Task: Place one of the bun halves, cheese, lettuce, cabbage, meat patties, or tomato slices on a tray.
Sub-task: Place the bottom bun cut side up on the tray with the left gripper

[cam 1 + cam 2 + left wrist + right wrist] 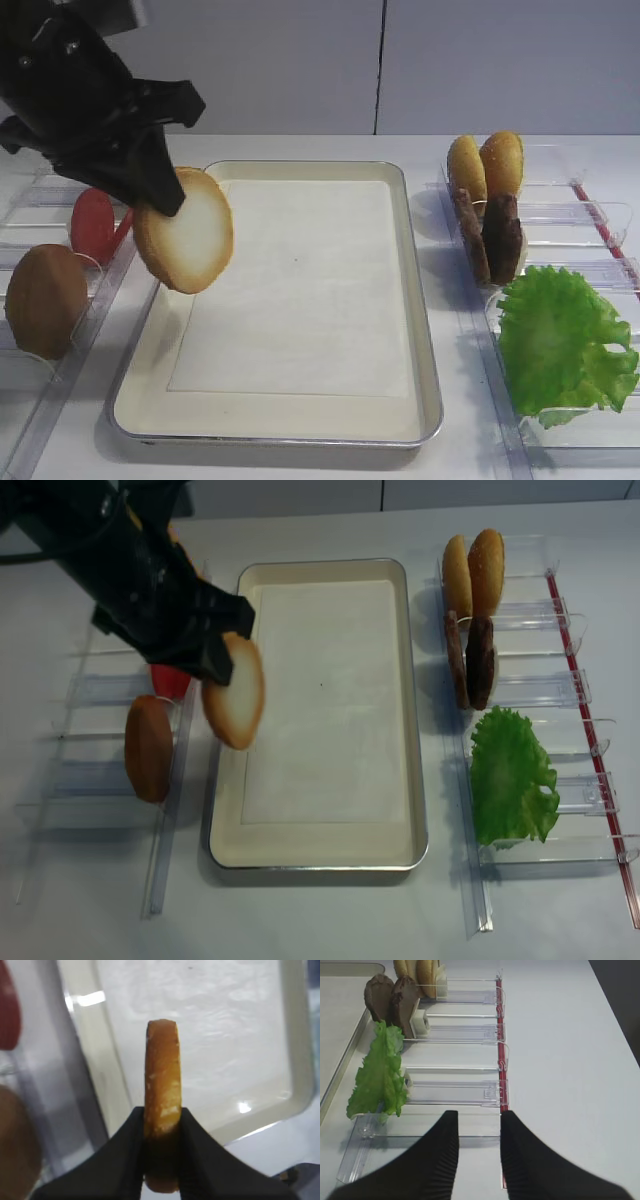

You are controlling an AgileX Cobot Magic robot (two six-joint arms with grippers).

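Observation:
The robot's left gripper should release the bun half just below the middle of the tray's white liner (pixel 319 750) (pixel 194 1046).
My left gripper (pixel 165 195) is shut on a bun half (pixel 185 232), which hangs on edge, tilted, its pale cut face turned toward the tray (pixel 300 290). It hovers over the tray's left rim. In the left wrist view the bun half (pixel 161 1060) stands edge-on between the fingers, above the white liner of the tray (pixel 210 1035). From above, the bun half (pixel 235 692) overlaps the tray's left edge (pixel 222 780). My right gripper (pixel 479 1117) is open and holds nothing, over the table near the lettuce (pixel 380 1072).
Clear bins on the left hold another bun half (pixel 45 300) and a tomato slice (pixel 92 225). Bins on the right hold two small golden buns (pixel 485 165), meat patties (pixel 490 235) and lettuce (pixel 560 345). A red strip (pixel 502 1060) runs along the right bins.

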